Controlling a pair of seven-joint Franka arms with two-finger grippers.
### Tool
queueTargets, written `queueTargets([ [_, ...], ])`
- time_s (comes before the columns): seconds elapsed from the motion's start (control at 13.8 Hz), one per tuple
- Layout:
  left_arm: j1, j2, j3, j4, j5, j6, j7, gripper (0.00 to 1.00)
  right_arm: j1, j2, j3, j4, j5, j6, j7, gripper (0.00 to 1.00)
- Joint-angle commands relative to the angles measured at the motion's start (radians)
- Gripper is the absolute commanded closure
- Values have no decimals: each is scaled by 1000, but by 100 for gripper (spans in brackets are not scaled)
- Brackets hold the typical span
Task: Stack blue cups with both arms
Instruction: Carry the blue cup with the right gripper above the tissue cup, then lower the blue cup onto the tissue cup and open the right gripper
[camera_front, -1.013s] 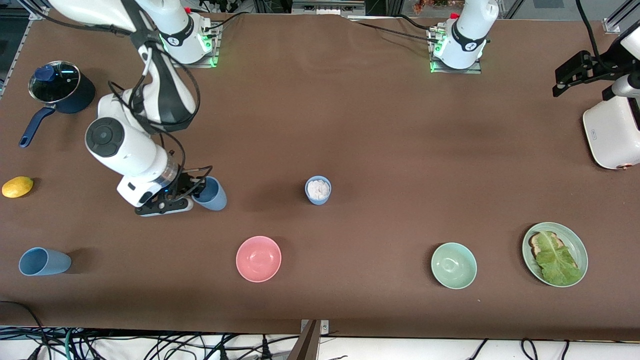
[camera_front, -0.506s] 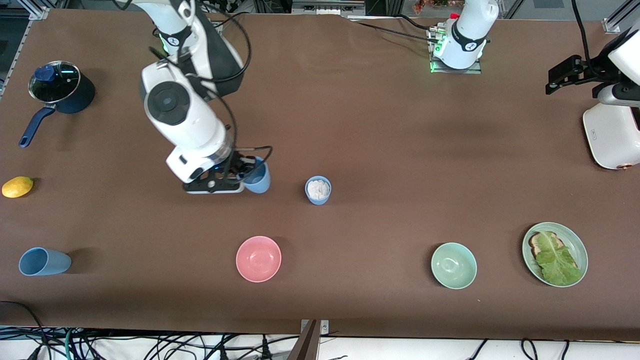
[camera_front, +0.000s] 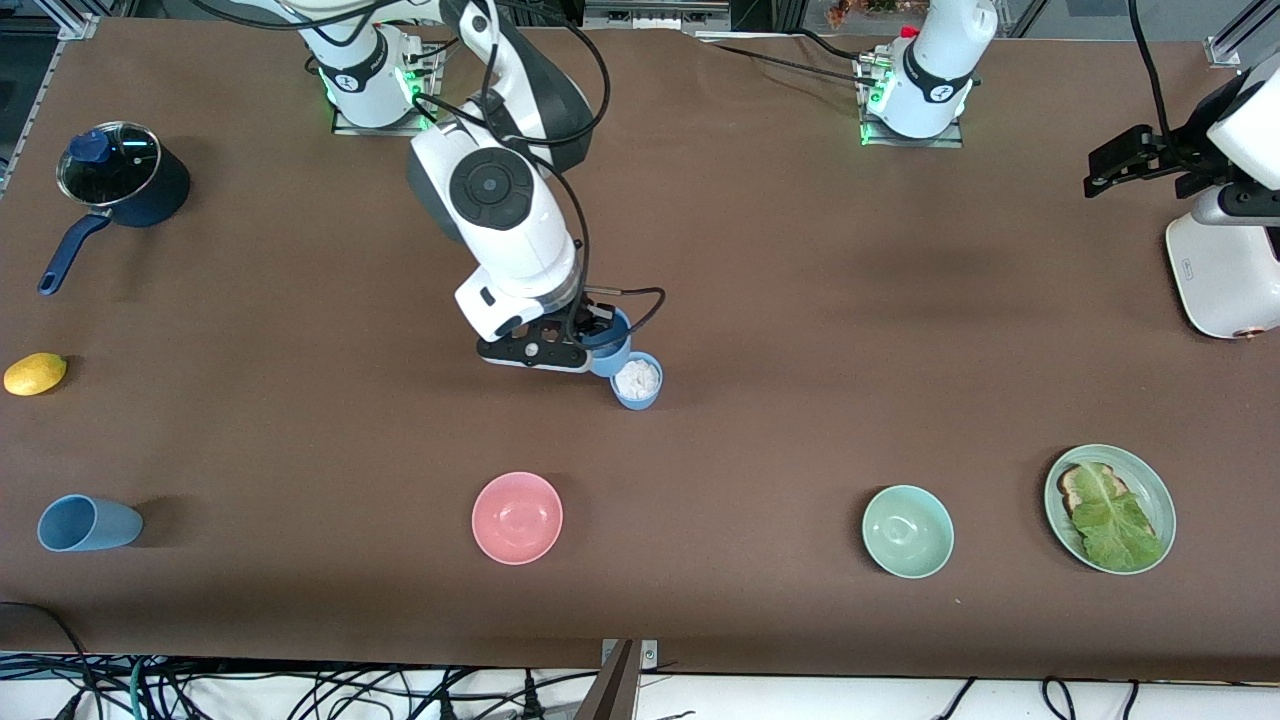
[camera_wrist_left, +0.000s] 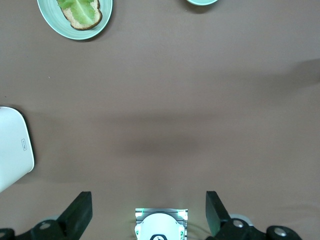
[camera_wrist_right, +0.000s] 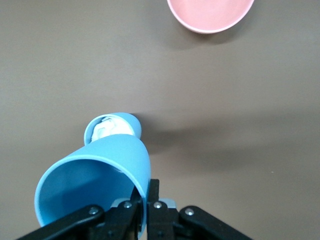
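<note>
Next, I let go of the light-blue cup, held upright in the air, with my right gripper inside the upright blue cup with the white contents (camera_front: 638, 377) (camera_wrist_right: 112, 127).
My right gripper (camera_front: 592, 338) is shut on the rim of a light-blue cup (camera_front: 610, 352) and holds it upright in the air, right beside an upright blue cup (camera_front: 637, 381) with something white inside at the table's middle. In the right wrist view the held cup (camera_wrist_right: 95, 187) is pinched by its wall in my right gripper (camera_wrist_right: 148, 202), with the standing cup (camera_wrist_right: 111, 129) just past it. A third blue cup (camera_front: 88, 523) stands upright at the right arm's end, near the front camera. My left gripper (camera_front: 1110, 170) hangs open and empty in the air by the white appliance; its own view shows it (camera_wrist_left: 149, 215) above bare table.
A pink bowl (camera_front: 517, 517), a green bowl (camera_front: 907, 531) and a green plate (camera_front: 1155, 485) with toast and lettuce sit nearer the front camera. A dark-blue pot (camera_front: 120, 185) and a lemon (camera_front: 35, 373) are at the right arm's end. A white appliance (camera_front: 1220, 275) stands at the left arm's end.
My right arm has carried its blue cup across the table toward the middle, up to the standing cup. The left gripper has shifted slightly.
</note>
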Motion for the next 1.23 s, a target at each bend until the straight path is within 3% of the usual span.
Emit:
queueTargets([
  [0.0, 3, 1, 2, 3, -29, -16, -8, 0, 27, 38, -14, 49, -4, 8, 27, 100],
  [0.8, -2, 11, -3, 5, -28, -44, -7, 0, 81, 84, -65, 53, -6, 66, 51, 100],
  [1.16, -2, 14, -3, 10, -28, -45, -5, 0, 108, 124, -90, 107, -4, 66, 50, 100],
])
